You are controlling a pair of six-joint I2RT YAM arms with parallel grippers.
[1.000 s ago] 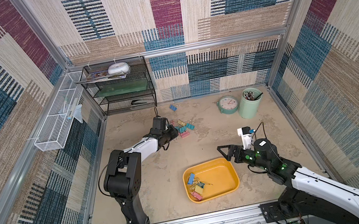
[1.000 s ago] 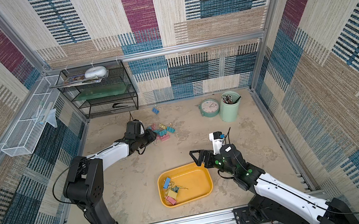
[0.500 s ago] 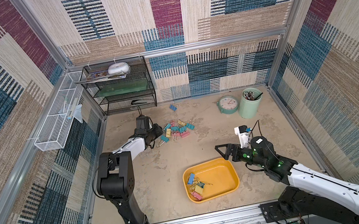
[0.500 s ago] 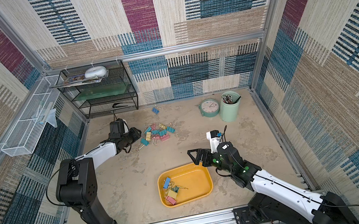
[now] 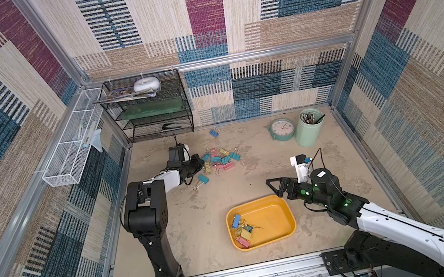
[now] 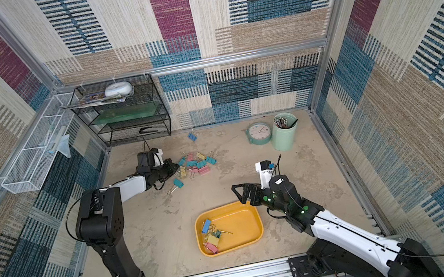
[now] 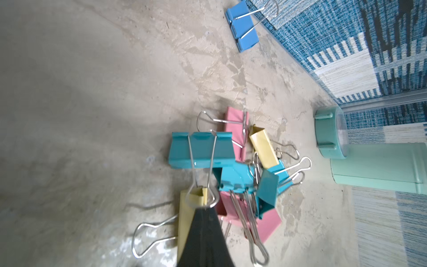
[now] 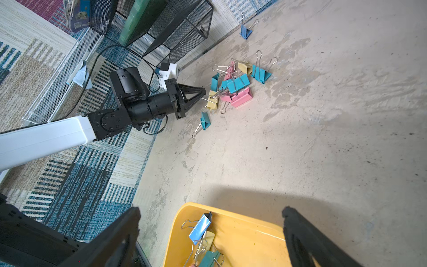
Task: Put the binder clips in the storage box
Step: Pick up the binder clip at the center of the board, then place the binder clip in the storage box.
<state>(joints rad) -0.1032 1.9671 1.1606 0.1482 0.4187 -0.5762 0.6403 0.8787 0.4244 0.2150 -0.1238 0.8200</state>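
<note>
The yellow clip will leave my left gripper in the storage box (image 5: 256, 218), beside the blue clip near the storage box's far rim.
A pile of pastel binder clips (image 5: 222, 159) (image 6: 196, 163) (image 8: 233, 87) lies on the floor towards the back. My left gripper (image 5: 203, 163) (image 6: 177, 169) (image 7: 203, 209) (image 8: 204, 92) reaches its near-left edge, jaws shut on a yellow clip (image 7: 184, 222), beside the wire loop of a teal clip (image 7: 201, 150). One teal clip (image 5: 203, 179) lies apart, and a blue one (image 5: 214, 132) (image 7: 242, 30) sits by the back wall. The yellow-orange storage box (image 5: 274, 222) (image 6: 241, 227) (image 8: 249, 242) holds several clips (image 5: 242, 230) (image 8: 201, 226). My right gripper (image 5: 273, 187) (image 6: 237, 191) (image 8: 210, 209) hovers open and empty over its far right corner.
A mint clock (image 5: 282, 128) and a mint-green pen cup (image 5: 309, 127) stand at the back right. A black mesh shelf (image 5: 154, 107) fills the back left corner, and a white wire basket (image 5: 72, 146) hangs on the left wall.
My left gripper pulled back leftward from over the pile to its edge, a teal clip came loose beside it, and the jaws have closed. The right arm shifted slightly left.
</note>
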